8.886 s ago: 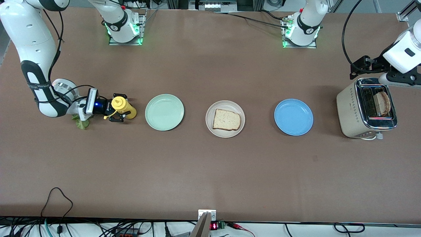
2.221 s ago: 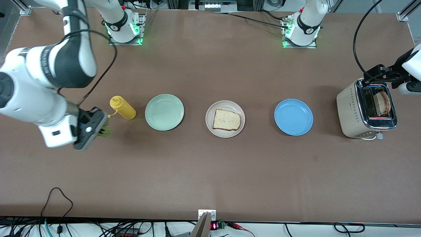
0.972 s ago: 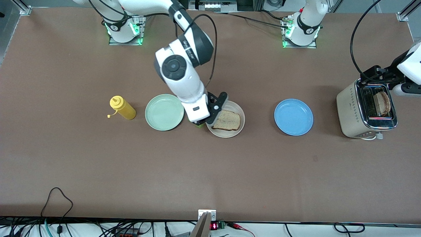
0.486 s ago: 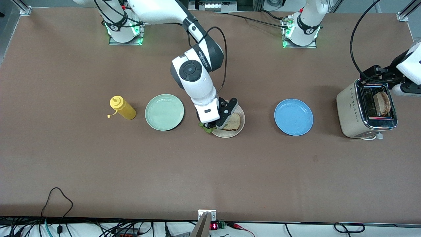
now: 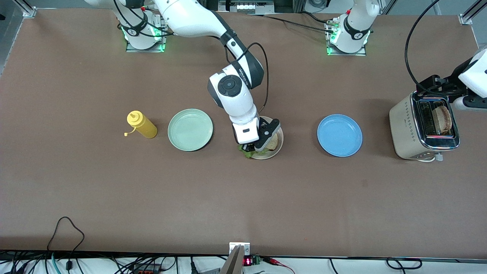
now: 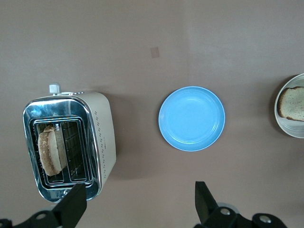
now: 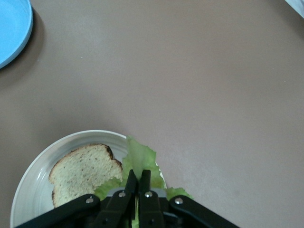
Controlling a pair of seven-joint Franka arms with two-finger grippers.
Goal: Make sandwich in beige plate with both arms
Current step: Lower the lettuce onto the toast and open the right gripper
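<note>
My right gripper will release the lettuce leaf across the edge of the bread slice on the beige plate (image 5: 264,150) (image 7: 117,182).
The beige plate (image 5: 280,140) lies mid-table with one bread slice (image 5: 272,143) on it, largely covered by my right arm. My right gripper (image 5: 252,147) hangs over the plate's rim nearest the mint-green plate, shut on a ruffled green lettuce leaf (image 5: 247,153). In the right wrist view the shut gripper (image 7: 138,183) pinches the lettuce (image 7: 140,156) beside the bread (image 7: 83,172) on the plate (image 7: 33,190). A second slice (image 5: 443,118) stands in the toaster (image 5: 405,125). My left gripper (image 5: 433,84) waits open over the toaster's top; its wrist view shows the gripper (image 6: 137,209) empty.
A mint-green plate (image 5: 190,129) and a yellow squeeze bottle (image 5: 142,125) sit toward the right arm's end. A blue plate (image 5: 339,135) lies between the beige plate and the toaster. Cables run along the table edge nearest the camera.
My right gripper has carried the lettuce from beside the yellow squeeze bottle to over the beige plate's rim, now covering more of the bread. The left arm has not moved.
</note>
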